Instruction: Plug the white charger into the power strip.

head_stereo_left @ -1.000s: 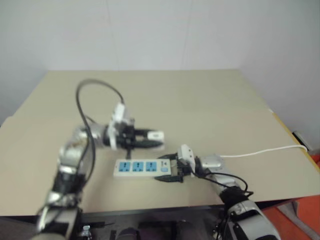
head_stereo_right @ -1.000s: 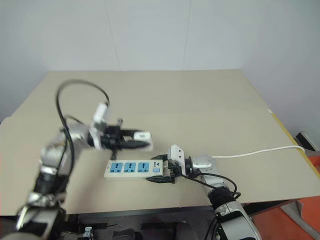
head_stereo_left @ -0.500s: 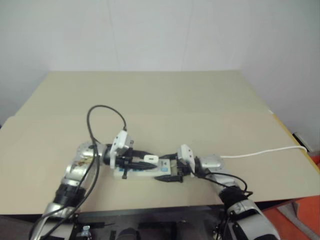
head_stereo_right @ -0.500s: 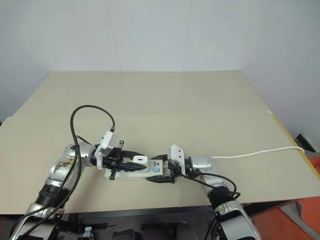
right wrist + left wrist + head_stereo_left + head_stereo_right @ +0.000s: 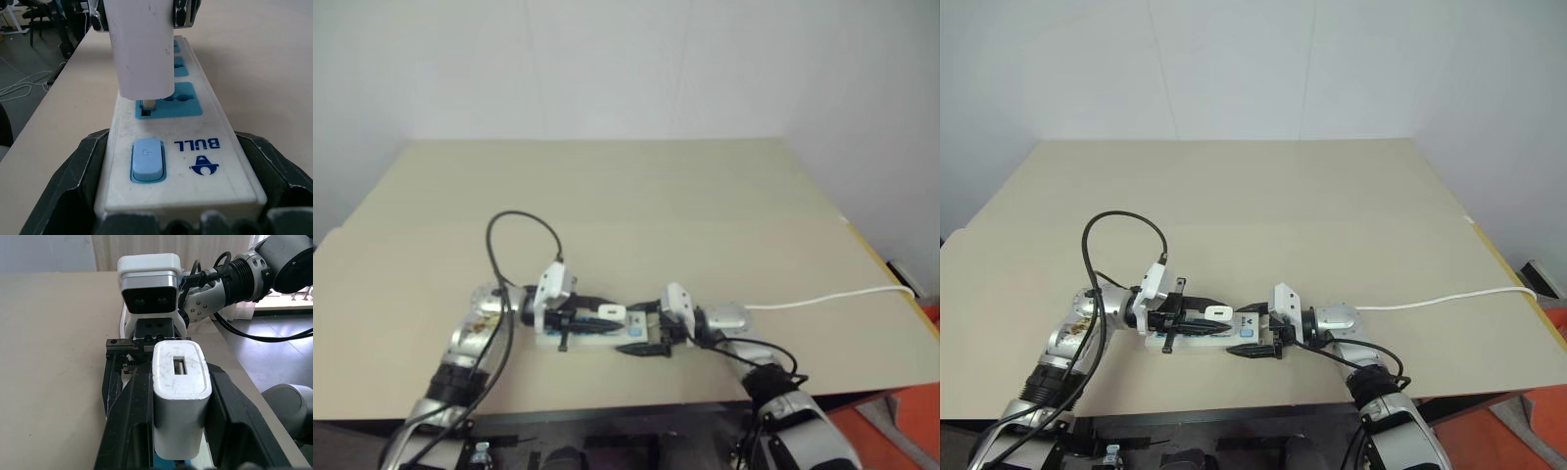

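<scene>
The robot's left gripper will release the white charger, now upright over the power strip, on the blue outlet [image 5: 607,321] [image 5: 180,454] nearest the power strip's switch.
The power strip [image 5: 171,142] lies on the table near its front edge, with blue outlet faces and a blue switch [image 5: 146,159]. My right gripper [image 5: 644,329] clamps the strip's switch end, one finger [image 5: 73,186] against each long side. My left gripper [image 5: 619,317] is shut on the white charger [image 5: 181,382] and holds it upright over the strip. The charger [image 5: 142,49] is held just above the blue outlet nearest the switch. Its metal prongs [image 5: 147,104] are still just above the outlet slots, and a small gap shows under its body.
The strip's thin white cable [image 5: 822,297] runs right across the tan table [image 5: 636,196] to its right edge. A white wall stands behind the table. The table's front edge lies just below the grippers.
My left gripper has come down with the charger, from higher above and behind the strip to just above its outlets. The right gripper and the strip have stayed in place.
</scene>
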You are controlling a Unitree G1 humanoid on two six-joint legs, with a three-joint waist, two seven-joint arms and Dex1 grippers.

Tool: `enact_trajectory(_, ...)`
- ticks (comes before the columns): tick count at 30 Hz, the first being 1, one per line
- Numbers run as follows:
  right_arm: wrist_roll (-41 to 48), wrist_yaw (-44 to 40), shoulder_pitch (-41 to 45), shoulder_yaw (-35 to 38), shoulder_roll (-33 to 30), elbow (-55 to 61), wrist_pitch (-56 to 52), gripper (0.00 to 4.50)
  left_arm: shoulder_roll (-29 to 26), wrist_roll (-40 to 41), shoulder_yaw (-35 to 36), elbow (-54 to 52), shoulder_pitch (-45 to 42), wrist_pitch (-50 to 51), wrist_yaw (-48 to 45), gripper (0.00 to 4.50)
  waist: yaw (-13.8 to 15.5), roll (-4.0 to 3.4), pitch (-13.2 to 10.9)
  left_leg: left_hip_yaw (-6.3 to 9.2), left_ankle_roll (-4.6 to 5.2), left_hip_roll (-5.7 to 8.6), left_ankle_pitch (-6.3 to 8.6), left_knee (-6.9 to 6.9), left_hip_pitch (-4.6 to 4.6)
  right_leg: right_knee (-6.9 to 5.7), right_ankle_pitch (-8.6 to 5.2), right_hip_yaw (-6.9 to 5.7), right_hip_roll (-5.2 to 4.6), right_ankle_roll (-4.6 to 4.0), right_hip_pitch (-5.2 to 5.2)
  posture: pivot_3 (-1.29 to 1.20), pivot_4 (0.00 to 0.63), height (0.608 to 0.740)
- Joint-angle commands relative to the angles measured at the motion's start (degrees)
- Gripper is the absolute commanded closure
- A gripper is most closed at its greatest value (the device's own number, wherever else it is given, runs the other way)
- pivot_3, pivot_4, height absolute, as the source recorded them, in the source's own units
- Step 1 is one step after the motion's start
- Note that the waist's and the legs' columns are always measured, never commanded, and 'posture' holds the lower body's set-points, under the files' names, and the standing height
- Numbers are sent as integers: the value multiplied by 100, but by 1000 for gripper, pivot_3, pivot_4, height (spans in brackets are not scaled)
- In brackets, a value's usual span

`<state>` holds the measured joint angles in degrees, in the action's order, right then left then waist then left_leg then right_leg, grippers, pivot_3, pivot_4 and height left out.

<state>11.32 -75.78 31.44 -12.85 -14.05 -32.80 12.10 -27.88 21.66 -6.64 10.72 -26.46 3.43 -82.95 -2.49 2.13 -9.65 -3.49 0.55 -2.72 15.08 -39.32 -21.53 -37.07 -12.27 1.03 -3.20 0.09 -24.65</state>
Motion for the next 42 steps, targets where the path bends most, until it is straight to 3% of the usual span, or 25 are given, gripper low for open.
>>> enact_trajectory(1, -18, 4, 76, -17, 16, 58, -19, 1081, -61, -77, -61, 126, 19, -111, -59, 3488, 0, 0, 0, 0, 0, 0, 0, 0, 2, 1, 0, 0, 0, 0, 3, 0, 150, 740)
enact_trajectory(17, -21, 44, 59, -20, 16, 73, -35, 1081, -244, 64, -49, 196, -56, 62, -360, 3488, -7, 0, 0, 0, 1, 0, 0, 7, 14, 7, -1, -1, 0, 2, 14, 0, 150, 740)
enact_trajectory(31, -36, 62, 73, -14, 25, 48, -36, 1081, -185, -429, -295, 735, 302, -578, -25, 3488, -6, 0, 0, 0, 1, -1, 1, 15, 31, 11, -2, 0, 0, 1, 28, 0, 150, 740)
enact_trajectory(42, -57, 71, 116, 9, 48, 0, -13, 1081, -166, -472, -447, 917, 356, -394, 153, 3488, 4, -19, 32, -2, 1, -1, 0, 27, 48, 13, -11, 1, -1, 15, 43, 0, 150, 740)
